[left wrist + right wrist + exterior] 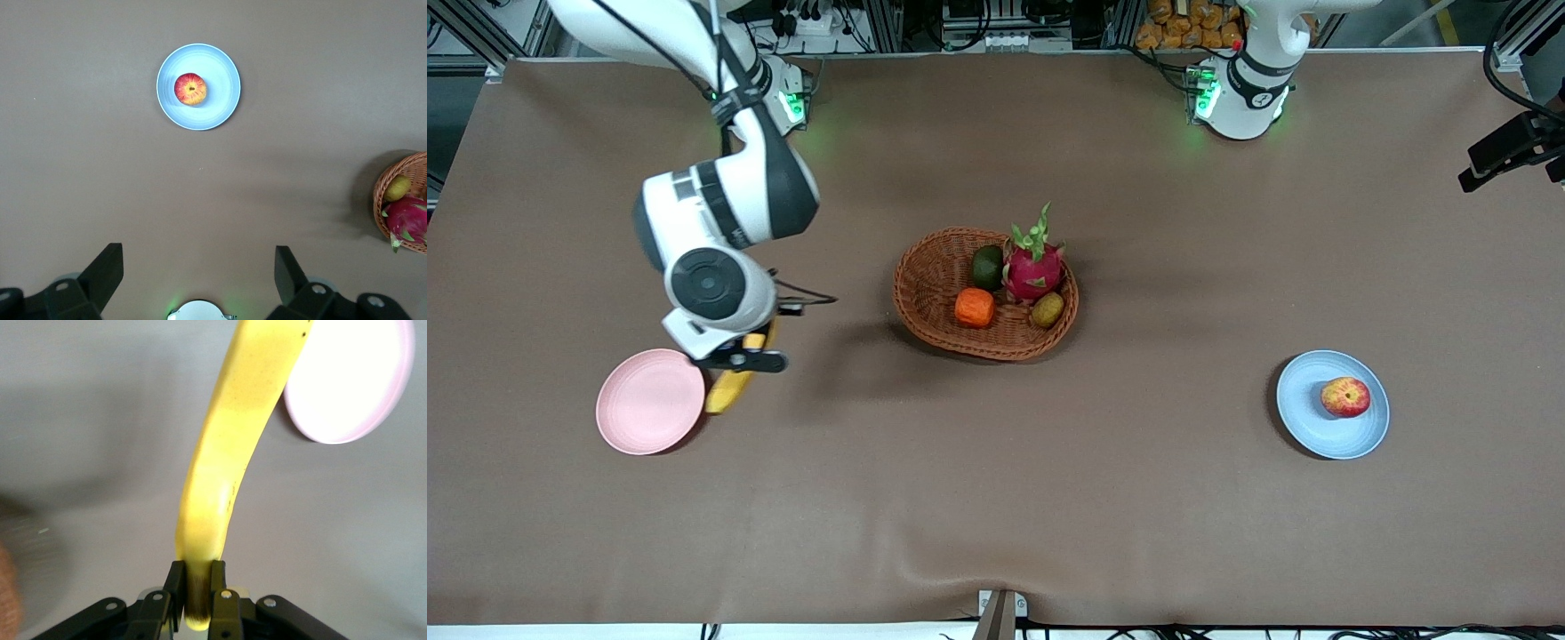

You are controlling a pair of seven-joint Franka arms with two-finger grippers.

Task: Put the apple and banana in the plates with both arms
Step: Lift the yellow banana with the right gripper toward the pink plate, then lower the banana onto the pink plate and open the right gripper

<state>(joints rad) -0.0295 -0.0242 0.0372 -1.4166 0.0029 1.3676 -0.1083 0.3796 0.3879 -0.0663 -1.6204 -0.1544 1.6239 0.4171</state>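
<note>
The banana will go down from my right gripper onto the pink plate (630,404) (375,367), toward the part of the plate's rim that is farthest from the basket.
My right gripper (749,348) is shut on one dark end of the yellow banana (733,384) and holds it just beside the pale pink plate (649,402), at the plate's edge nearest the basket. In the right wrist view the banana (227,453) runs away from the gripper (197,577) toward the pink plate (350,380). The red and yellow apple (1345,396) sits on the light blue plate (1303,418). The left wrist view shows the apple (190,89) on the blue plate (223,87) far below my open, empty left gripper (199,270). The left hand is at the upper right edge of the front view.
An oval brown wicker basket (934,298) stands mid-table with a pink dragon fruit (1033,267), a ridged orange fruit (975,308), a dark green fruit (987,267) and a small olive fruit (1048,309). The left arm's base (1240,89) waits at the table's top edge.
</note>
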